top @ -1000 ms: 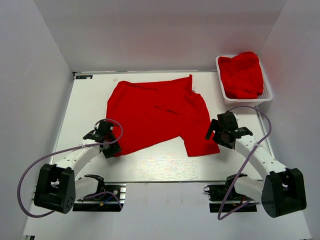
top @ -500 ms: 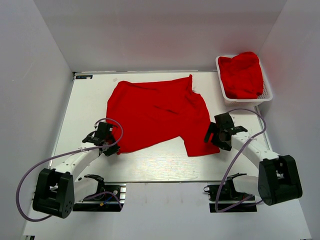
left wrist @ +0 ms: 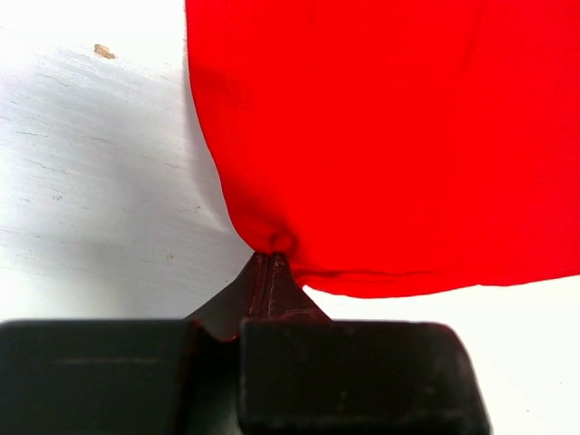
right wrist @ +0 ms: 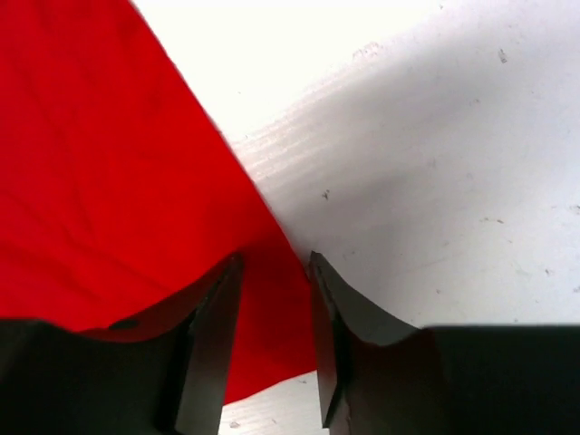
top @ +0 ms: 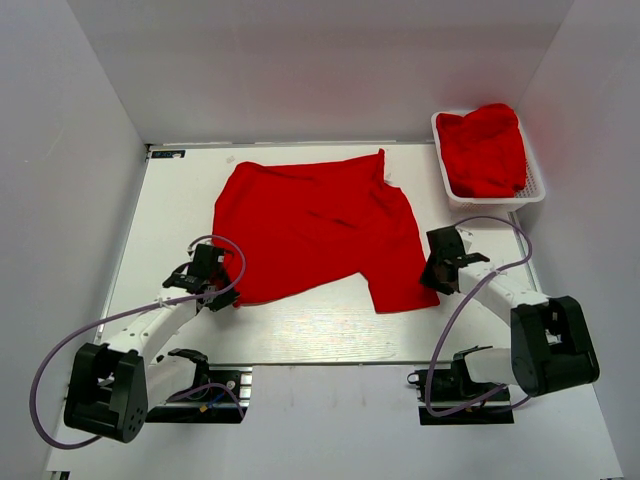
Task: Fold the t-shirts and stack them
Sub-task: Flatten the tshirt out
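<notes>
The red t-shirt's corner lies flat and loose between the right gripper's open fingers, so the robot should pinch its edge (right wrist: pixel 288 261) there before both grippers lift the t-shirt.
A red t-shirt (top: pixel 315 225) lies spread flat in the middle of the white table (top: pixel 170 210). My left gripper (top: pixel 216 291) (left wrist: pixel 269 256) is shut on the t-shirt's near-left hem corner (left wrist: pixel 276 240), pinching a small pucker of cloth. My right gripper (top: pixel 428 278) (right wrist: pixel 275 258) sits low at the t-shirt's near-right corner. Its jaws are apart and straddle the cloth's edge (right wrist: pixel 272 299), which lies flat between them. Another red t-shirt (top: pixel 485 150) is bundled in the basket at the back right.
The white mesh basket (top: pixel 536 182) stands at the table's back right corner. White walls close in the table on the left, back and right. Purple cables loop from both arms near the front edge.
My right gripper has dropped lower onto the t-shirt's near-right corner and its jaws have narrowed. My left gripper has shut on the near-left hem corner.
</notes>
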{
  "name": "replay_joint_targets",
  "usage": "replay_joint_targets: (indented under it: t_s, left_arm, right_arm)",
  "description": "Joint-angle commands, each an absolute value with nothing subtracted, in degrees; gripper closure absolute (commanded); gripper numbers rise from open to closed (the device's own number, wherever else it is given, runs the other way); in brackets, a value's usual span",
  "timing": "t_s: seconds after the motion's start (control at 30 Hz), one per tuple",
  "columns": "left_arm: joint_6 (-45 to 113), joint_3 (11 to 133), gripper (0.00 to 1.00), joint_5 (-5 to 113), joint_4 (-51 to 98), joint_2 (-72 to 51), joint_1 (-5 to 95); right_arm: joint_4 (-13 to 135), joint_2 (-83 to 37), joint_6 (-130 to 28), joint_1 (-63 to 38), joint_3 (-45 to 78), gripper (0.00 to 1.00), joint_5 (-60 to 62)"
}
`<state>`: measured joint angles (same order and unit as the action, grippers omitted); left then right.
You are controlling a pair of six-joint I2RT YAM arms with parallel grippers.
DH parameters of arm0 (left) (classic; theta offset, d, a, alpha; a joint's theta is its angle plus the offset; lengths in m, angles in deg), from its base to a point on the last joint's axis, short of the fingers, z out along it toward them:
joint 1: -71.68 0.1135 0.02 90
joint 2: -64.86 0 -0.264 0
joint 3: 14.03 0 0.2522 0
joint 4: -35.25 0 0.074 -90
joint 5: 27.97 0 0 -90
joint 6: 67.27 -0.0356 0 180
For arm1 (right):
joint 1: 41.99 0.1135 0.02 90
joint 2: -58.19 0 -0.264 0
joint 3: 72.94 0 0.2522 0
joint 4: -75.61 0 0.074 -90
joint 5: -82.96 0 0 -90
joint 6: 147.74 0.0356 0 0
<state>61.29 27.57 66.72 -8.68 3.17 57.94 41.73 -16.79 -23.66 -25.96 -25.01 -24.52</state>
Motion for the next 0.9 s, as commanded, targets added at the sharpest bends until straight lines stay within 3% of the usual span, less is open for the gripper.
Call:
replay_joint_targets:
  t_s: [0.0, 0.1, 0.17, 0.2, 0.27, 0.5, 0.6, 0.73, 0.87]
  left_arm:
    - [61.0, 27.6, 1.0, 67.3, -9.0, 4.7, 57.7]
    - [61.0, 28.1, 1.0, 67.3, -9.0, 4.7, 57.7]
    - [61.0, 28.1, 1.0, 67.3, -9.0, 4.7, 57.7]
    - [61.5, 28.1, 1.0, 67.3, -9.0, 5.3, 57.7]
    - [61.5, 28.1, 1.0, 67.9, -9.5, 5.3, 57.7]
    - [61.5, 27.6, 1.0, 67.9, -9.5, 6.5, 57.7]
    - [61.5, 27.6, 1.0, 67.9, -9.5, 6.5, 57.7]
    - [61.5, 27.6, 1.0, 67.9, -9.5, 6.5, 57.7]
    - [61.0, 28.9, 1.0, 67.9, -9.5, 7.0, 57.7]
  right_arm:
    - [42.8, -17.8, -21.3, -25.7, -28.9, 0.6, -19.6]
    - [41.5, -16.2, -21.4, -25.6, -29.7, 0.6, -18.5]
    - [39.2, -15.1, -21.6, -25.6, -29.9, 0.52, -18.4]
    - [38.6, -15.0, -21.4, -25.6, -30.0, 0.42, -18.9]
    - [36.4, -14.3, -20.7, -25.6, -30.3, 0.37, -20.2]
    - [38.6, -14.3, -20.2, -25.4, -32.8, 0.42, -16.7]
    - [40.3, -16.2, -21.2, -25.0, -33.3, 0.53, -14.5]
    - [40.9, -19.2, -22.0, -24.3, -32.6, 1.0, -13.5]
    - [39.4, -18.4, -23.1, -23.9, -30.3, 1.0, -15.0]
